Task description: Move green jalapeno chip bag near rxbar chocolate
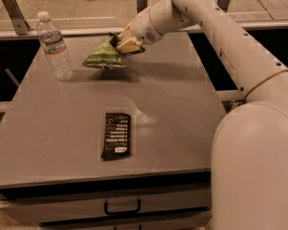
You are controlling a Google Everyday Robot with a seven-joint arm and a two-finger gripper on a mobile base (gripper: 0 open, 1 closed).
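Next, I release the green jalapeno chip bag on the grey table [116, 85] behind the rxbar chocolate.
The green jalapeno chip bag [103, 56] hangs in the air above the far middle of the grey table [182, 109], held by one end. My gripper [126, 41] is shut on the bag's right end, with the arm reaching in from the upper right. The bag casts a shadow on the table beneath it. The rxbar chocolate [116, 135] lies flat near the table's front edge, long side pointing away from me, white label at its near end. The bag is well behind the bar.
A clear water bottle [54, 46] with a white cap stands upright at the far left of the table, left of the bag. A drawer with a dark handle [122, 208] sits under the front edge. The robot's white body [256, 171] fills the lower right.
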